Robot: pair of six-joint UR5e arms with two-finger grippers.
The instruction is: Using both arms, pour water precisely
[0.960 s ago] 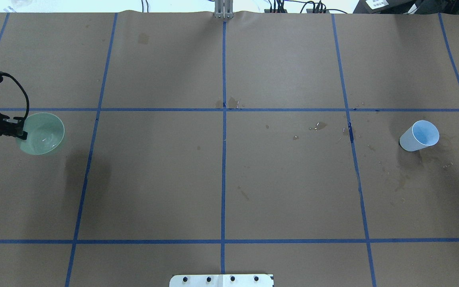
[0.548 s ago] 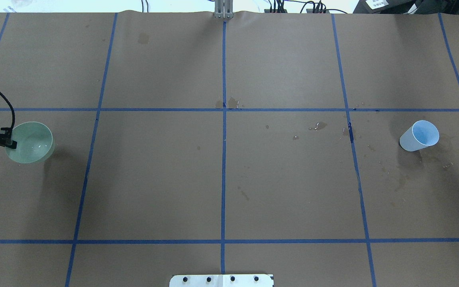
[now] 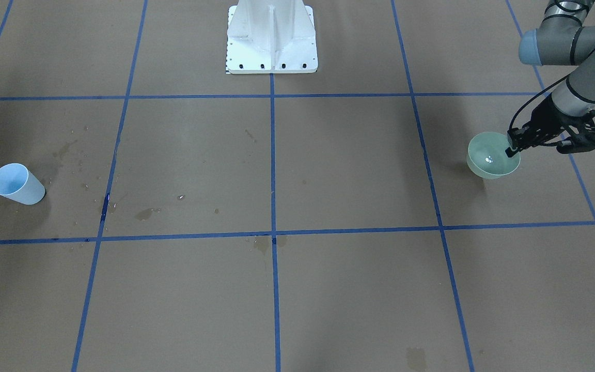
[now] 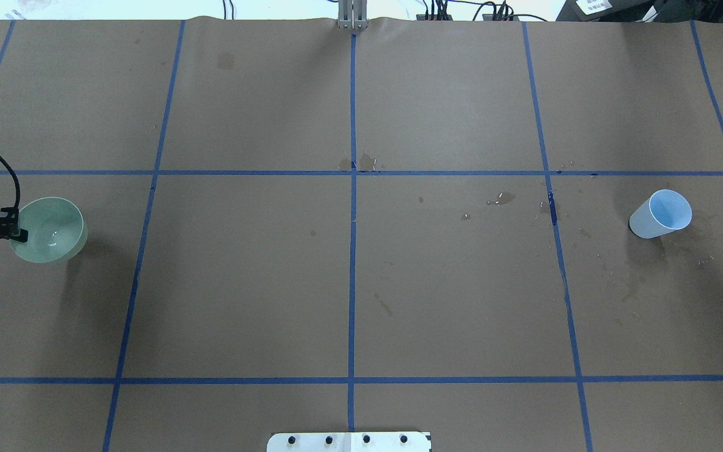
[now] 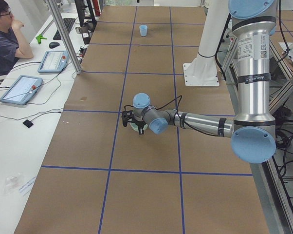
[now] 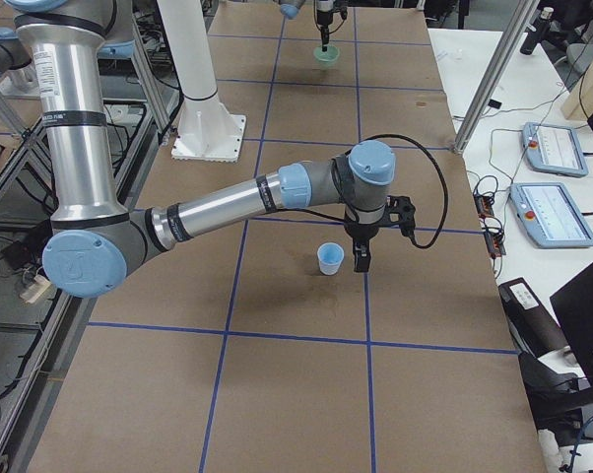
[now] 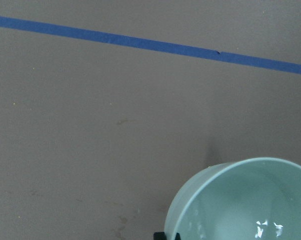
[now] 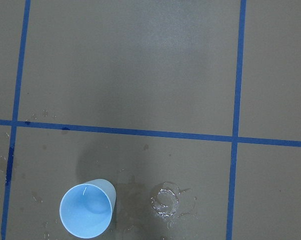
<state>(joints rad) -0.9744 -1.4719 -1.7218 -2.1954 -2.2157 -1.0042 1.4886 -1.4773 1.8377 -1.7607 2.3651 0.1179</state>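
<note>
Next, I set the pale green bowl on the brown paper (image 3: 477, 162) with my left gripper, near the blue tape line facing the pedestal.
My left gripper (image 4: 15, 227) is shut on the near rim of a pale green bowl (image 4: 51, 229) at the table's far left. It also shows in the front view (image 3: 513, 145), where the bowl (image 3: 491, 159) is at or just above the paper. Water (image 7: 268, 227) glints in the bowl's bottom. A light-blue cup (image 4: 661, 215) stands upright at the far right, with a wet ring of water (image 8: 165, 202) beside it. My right gripper (image 6: 361, 258) hangs well above the cup (image 6: 330, 258) and off to its side; I cannot tell whether it is open or shut.
Brown paper with a blue tape grid (image 4: 352, 251) covers the table, with dark stains and droplets (image 4: 503, 199) right of centre. The white pedestal (image 3: 271, 36) stands at mid-table on the robot's side. An operator (image 5: 5, 39) sits by tablets (image 5: 20, 88) on a side desk.
My left gripper has carried the green bowl further left and a little toward the robot. The blue cup has not moved.
</note>
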